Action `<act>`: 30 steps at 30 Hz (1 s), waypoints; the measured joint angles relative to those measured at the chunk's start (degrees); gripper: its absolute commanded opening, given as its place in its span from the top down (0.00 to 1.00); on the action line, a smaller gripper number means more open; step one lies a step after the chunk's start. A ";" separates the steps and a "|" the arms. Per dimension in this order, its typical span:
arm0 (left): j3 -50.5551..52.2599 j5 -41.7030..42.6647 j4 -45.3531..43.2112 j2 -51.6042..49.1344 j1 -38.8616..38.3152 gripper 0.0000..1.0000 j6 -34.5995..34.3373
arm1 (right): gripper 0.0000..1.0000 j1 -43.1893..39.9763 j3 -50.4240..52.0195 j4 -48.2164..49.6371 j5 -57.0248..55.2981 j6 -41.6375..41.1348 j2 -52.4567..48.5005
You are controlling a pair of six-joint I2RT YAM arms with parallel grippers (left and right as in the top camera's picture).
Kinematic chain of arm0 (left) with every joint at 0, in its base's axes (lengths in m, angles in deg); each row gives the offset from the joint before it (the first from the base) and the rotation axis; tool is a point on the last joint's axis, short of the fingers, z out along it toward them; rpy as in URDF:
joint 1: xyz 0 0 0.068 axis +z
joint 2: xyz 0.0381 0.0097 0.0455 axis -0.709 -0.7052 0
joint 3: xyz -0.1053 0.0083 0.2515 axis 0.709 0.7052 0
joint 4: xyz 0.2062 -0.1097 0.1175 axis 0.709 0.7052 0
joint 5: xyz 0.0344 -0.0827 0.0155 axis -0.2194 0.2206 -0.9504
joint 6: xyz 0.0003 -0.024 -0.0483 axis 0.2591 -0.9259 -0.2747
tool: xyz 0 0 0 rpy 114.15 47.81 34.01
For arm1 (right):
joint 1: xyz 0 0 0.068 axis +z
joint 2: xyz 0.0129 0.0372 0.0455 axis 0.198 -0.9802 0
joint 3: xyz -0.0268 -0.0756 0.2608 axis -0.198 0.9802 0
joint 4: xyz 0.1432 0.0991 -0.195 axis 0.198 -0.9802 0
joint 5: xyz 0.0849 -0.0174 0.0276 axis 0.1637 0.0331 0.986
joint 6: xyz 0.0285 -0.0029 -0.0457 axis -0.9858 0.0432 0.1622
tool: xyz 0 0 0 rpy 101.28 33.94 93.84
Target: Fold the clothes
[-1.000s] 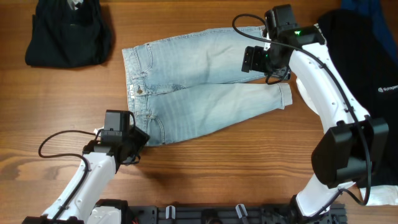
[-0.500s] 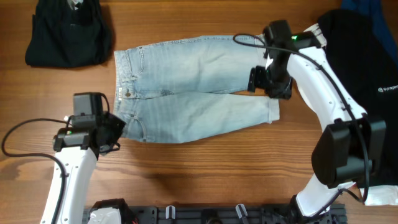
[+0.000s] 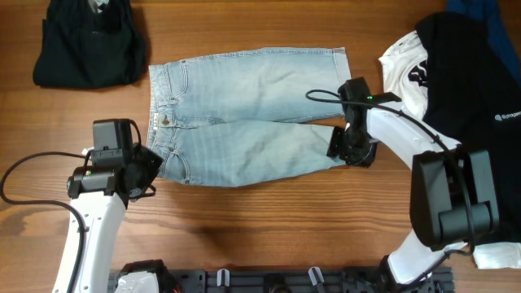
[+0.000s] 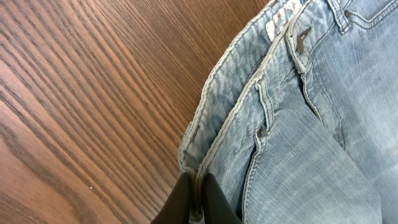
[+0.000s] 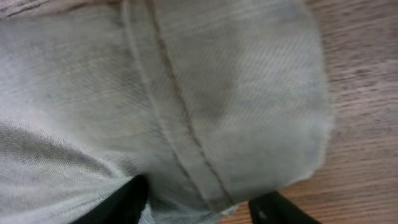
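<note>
I will pinch the hem's near corner [image 5: 217,204] before both grippers lift the fold, because the near leg's hem lies loose between my right gripper's open fingers.
The clothes, pale blue denim shorts [image 3: 244,122], lie flat on the wooden table with the waistband to the left and both legs pointing right. My left gripper [image 3: 153,169] is at the waistband's near corner. In the left wrist view it [image 4: 198,202] is shut on the waistband edge [image 4: 205,155], with the cloth pinched between the black fingers. My right gripper [image 3: 335,146] is at the end of the near leg. In the right wrist view its fingers [image 5: 124,202] stand apart on either side of the leg hem [image 5: 205,124], and the gripper [image 5: 199,208] is open.
A black garment [image 3: 89,45] lies at the back left. A heap of black and white clothes [image 3: 464,73] fills the right side, with blue cloth [image 3: 488,12] behind it. A black rail [image 3: 285,281] runs along the table's front edge.
My left gripper shut on the waistband corner and drew the shorts left, straightening them. My right gripper left the far leg, came down to the near leg's hem, and its jaws narrowed.
</note>
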 measured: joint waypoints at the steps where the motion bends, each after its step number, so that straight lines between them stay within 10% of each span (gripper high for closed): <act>1: 0.00 0.02 0.00 0.00 0.00 0.96 0.02 | 0.84 0.00 0.42 0.44 -0.37 -0.37 0.33; 6: 0.00 0.11 0.13 0.00 0.00 0.96 0.02 | 0.96 0.15 0.68 1.57 -0.37 -1.46 0.76; 11: -5.86 0.46 4.81 0.00 0.00 0.96 2.38 | 0.71 -1.55 0.61 1.84 1.07 0.20 3.13; 17: -7.89 0.50 6.01 0.00 0.00 0.96 2.60 | 0.96 -3.43 0.55 2.08 1.44 2.05 8.57; 20: -7.89 0.52 6.23 0.00 0.00 0.96 2.60 | 0.63 -3.43 0.55 2.49 1.77 2.67 8.57; 25: -7.89 0.22 6.25 0.00 0.00 0.96 2.60 | 0.96 -3.58 0.55 2.45 -0.35 3.04 8.57; 30: -7.89 0.63 6.47 0.00 0.00 0.96 3.06 | 0.96 -3.58 0.55 3.50 -0.57 3.10 8.57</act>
